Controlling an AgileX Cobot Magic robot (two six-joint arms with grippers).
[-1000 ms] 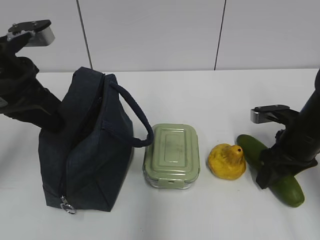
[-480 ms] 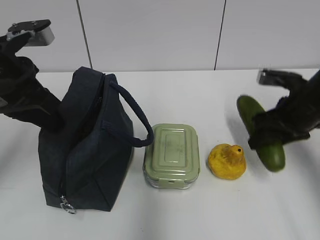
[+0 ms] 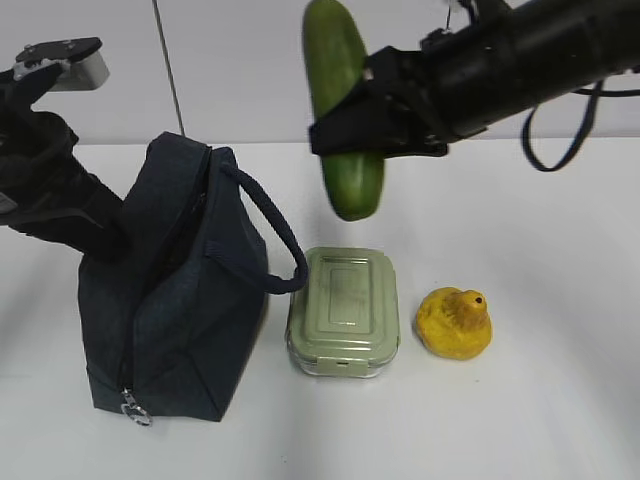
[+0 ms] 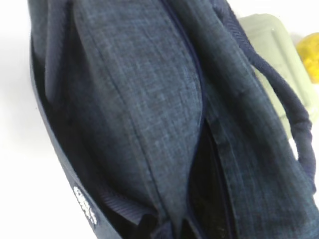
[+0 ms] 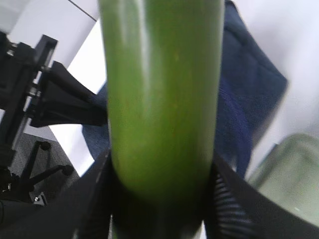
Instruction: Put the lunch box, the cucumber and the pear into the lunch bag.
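My right gripper needs to let go of the cucumber inside the navy lunch bag (image 3: pixel 218 267), along the side of the bag that faces the lunch box.
The dark green cucumber (image 3: pixel 340 100) hangs nearly upright in the air above the lunch box, with my right gripper (image 3: pixel 352 132) shut around its lower half. In the right wrist view the cucumber (image 5: pixel 162 99) fills the middle between the black fingers (image 5: pixel 97 196). The navy lunch bag (image 3: pixel 170 290) stands at the left with its top slit open. My left gripper (image 4: pixel 167 226) is shut on fabric at the lunch bag's (image 4: pixel 139 99) top edge. The sage-green lunch box (image 3: pixel 343 310) lies right of the bag. The yellow pear (image 3: pixel 455 322) sits right of the box.
A thick handle loop (image 3: pixel 275 235) of the bag arches toward the lunch box. The white table (image 3: pixel 540 230) runs back to a white panelled wall. My left arm (image 3: pixel 50 190) stands behind the bag's left side.
My right gripper closed on the cucumber at the table's right, lifted it, and swung it up and left to above the lunch box. The left arm and bag have not moved.
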